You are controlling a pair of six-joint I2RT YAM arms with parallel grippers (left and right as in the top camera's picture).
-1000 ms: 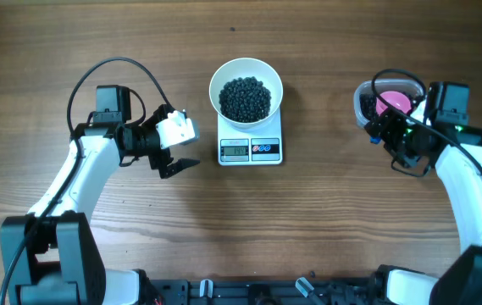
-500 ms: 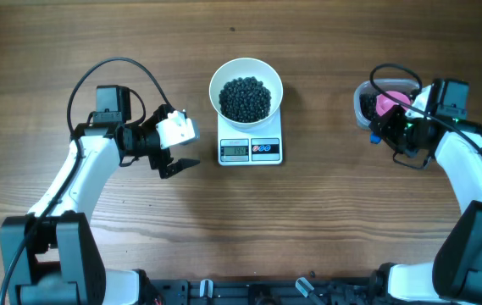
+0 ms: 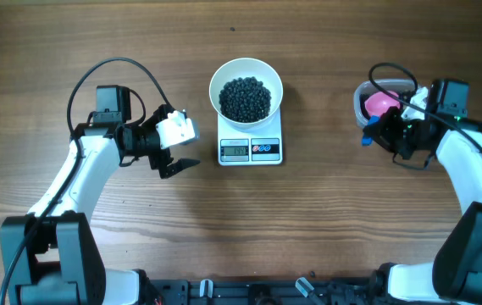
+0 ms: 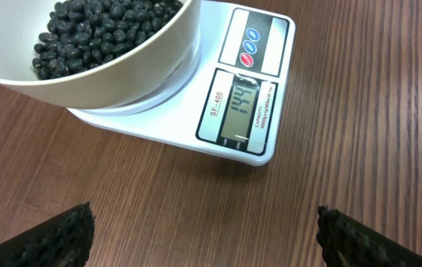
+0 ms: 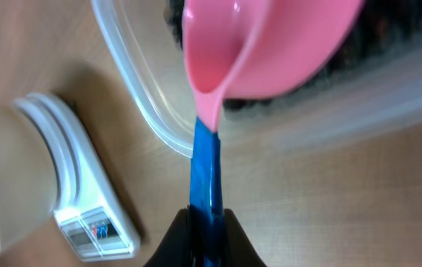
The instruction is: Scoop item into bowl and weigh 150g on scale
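Note:
The robot's right gripper will place the pink scoop on the dark beans in the clear tub [image 3: 382, 109] [image 5: 266, 81], with the scoop's handle over the tub's rim.
The white bowl [image 3: 246, 91] stands on the white scale [image 3: 251, 146] with a heap of black beans, the item [image 3: 245, 98], inside. In the left wrist view the bowl [image 4: 133, 63] and the scale's display [image 4: 242, 111] lie ahead of my left gripper [image 4: 205, 237]. That gripper [image 3: 177, 152] is open and empty, on the scale's left. My right gripper [image 3: 385, 127] is shut on the blue handle [image 5: 205, 167] of a pink scoop [image 5: 270, 44]. The scoop [image 3: 382, 103] rests over the clear tub [image 3: 363, 95].
Dark beans [image 5: 359, 52] show blurred in the clear tub under the scoop. In the right wrist view the scale [image 5: 84, 204] and the bowl [image 5: 3, 178] sit far left. Bare wooden table [image 3: 308, 220] lies between the arms.
My right gripper has kept hold of the scoop's blue handle and shifted slightly left at the tub. The left arm, bowl and scale have not moved.

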